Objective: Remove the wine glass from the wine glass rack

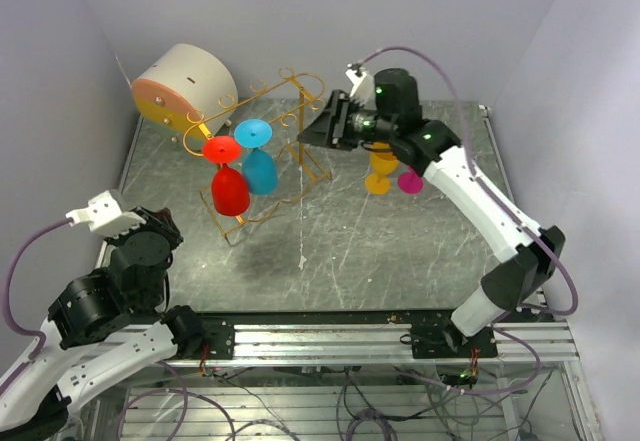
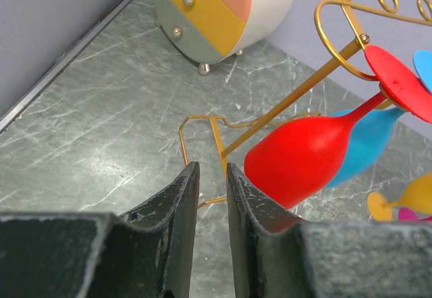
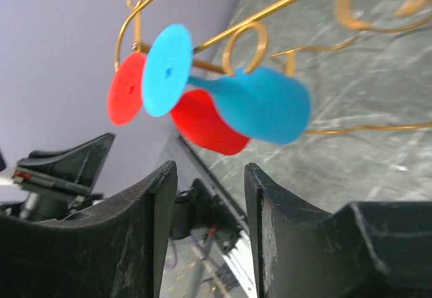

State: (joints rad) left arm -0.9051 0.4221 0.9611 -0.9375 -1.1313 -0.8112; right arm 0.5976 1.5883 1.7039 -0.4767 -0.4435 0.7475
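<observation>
Next, my right gripper closes on the edge of the blue wine glass's round base (image 1: 267, 137) (image 3: 159, 111), above the rail of the wine glass rack.
The gold wire wine glass rack (image 1: 285, 121) stands at the back middle of the table. A red wine glass (image 1: 229, 189) and a blue wine glass (image 1: 260, 169) hang upside down from its rails. My right gripper (image 1: 312, 133) is open and empty, just right of the rack at rail height. In the right wrist view the blue glass (image 3: 263, 105) and the red glass (image 3: 202, 126) hang beyond my open gripper (image 3: 206, 169), under the rack rail (image 3: 283, 2). My left gripper (image 2: 211, 169) is empty, its jaws narrowly apart, raised and short of the red glass (image 2: 304, 156) and the rack (image 2: 297, 98).
A cream drum with an orange face (image 1: 185, 86) sits at the back left, close to the rack. An orange glass (image 1: 380, 179) and a magenta glass (image 1: 410, 182) stand on the table under my right arm. Grey walls close in on the left, back and right.
</observation>
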